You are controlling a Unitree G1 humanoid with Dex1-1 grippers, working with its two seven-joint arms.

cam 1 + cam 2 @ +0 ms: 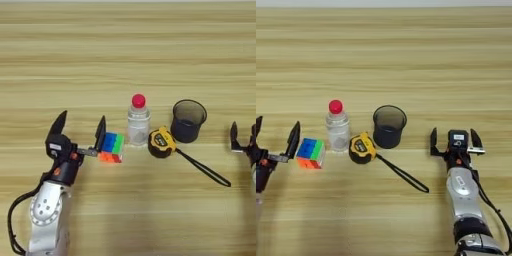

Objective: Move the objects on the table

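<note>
Next, I move my left gripper past the puzzle cube to the body of the clear bottle (138, 124) with the red cap and close it there.
On the wooden table (125, 60) a multicoloured puzzle cube (111, 147) lies left of a small clear bottle with a red cap (137, 121). A yellow-black tape measure (161, 142) sits right of the bottle, its black strap (202, 168) trailing right. A dark translucent cup (188, 120) stands upright behind it. My left gripper (80, 129) is open just left of the cube, its right finger at the cube's left face. My right gripper (454, 141) stands open, well right of the cup, holding nothing.
The four objects form a row across the middle of the table. Bare planks stretch behind the row (386, 55) and in front of it (371, 215).
</note>
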